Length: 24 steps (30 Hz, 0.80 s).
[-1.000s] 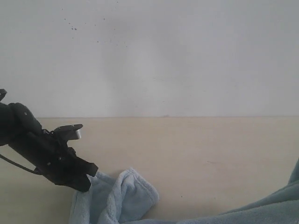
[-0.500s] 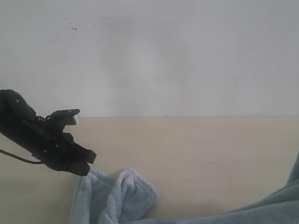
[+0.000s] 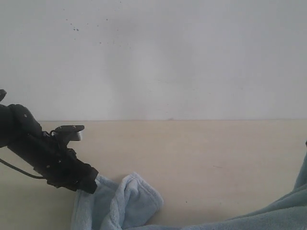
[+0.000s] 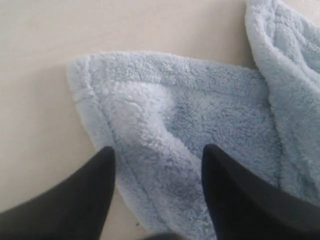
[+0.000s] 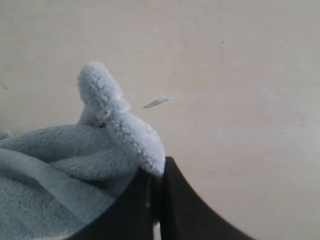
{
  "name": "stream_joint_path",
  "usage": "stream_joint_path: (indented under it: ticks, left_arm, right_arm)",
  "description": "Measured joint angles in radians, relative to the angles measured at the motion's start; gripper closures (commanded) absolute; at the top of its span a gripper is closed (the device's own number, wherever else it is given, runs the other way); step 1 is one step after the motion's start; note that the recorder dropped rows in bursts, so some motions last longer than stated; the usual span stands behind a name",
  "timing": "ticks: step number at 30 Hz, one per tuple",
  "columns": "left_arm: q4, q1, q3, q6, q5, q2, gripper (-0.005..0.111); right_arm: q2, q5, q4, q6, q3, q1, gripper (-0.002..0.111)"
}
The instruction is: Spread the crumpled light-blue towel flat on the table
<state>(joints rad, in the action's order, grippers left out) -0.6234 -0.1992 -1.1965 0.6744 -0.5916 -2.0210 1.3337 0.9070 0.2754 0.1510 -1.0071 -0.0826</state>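
Note:
I will use my right gripper to release the towel's bunched fold on the near side of the table (image 3: 293,211).
The light-blue towel (image 3: 120,201) lies partly folded on the beige table (image 3: 201,153), with a rumpled corner at the front left and another stretch rising off the right edge (image 3: 288,211). My left gripper (image 3: 89,184) hovers at that left corner. In the left wrist view it (image 4: 159,150) stands open, its black fingers (image 4: 95,185) straddling the hemmed towel corner (image 4: 150,115), which rests flat on the table. My right gripper (image 5: 157,167) is shut on a bunched fold of the towel (image 5: 120,130), lifted above the table, with a small white tag (image 5: 156,102) sticking out.
A plain white wall (image 3: 168,57) rises behind the table's far edge. Bare tabletop (image 3: 216,143) stretches between the two towel parts. A black cable (image 3: 19,170) trails from the left arm.
The left gripper has stayed open over the towel corner, which still lies on the table. The left arm rose slightly, then dipped back down.

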Motion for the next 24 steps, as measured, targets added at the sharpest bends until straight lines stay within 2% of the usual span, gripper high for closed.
stream_joint_path:
  ticks: [5,8,10,15,24]
  left_arm:
    - [-0.01,0.0,0.0,0.0,0.023,-0.004,0.047]
    - [-0.029,0.0,0.0,0.0,0.034,-0.022,0.054]
    - [-0.033,0.0,0.0,0.002,0.036,-0.029,0.065]
    - [-0.04,0.0,0.0,0.002,0.042,-0.029,0.103]
    - [-0.04,0.008,0.0,0.037,0.024,-0.014,0.103]
  right_arm:
    - [0.0,-0.001,-0.007,0.0,0.0,0.0,0.109]
    - [0.0,-0.001,-0.007,0.0,0.0,0.0,0.109]
    - [0.0,-0.001,-0.007,0.0,0.0,0.0,0.109]
    - [0.0,-0.001,-0.007,0.0,0.0,0.0,0.109]
    - [0.0,0.003,-0.007,-0.007,0.0,0.0,0.109]
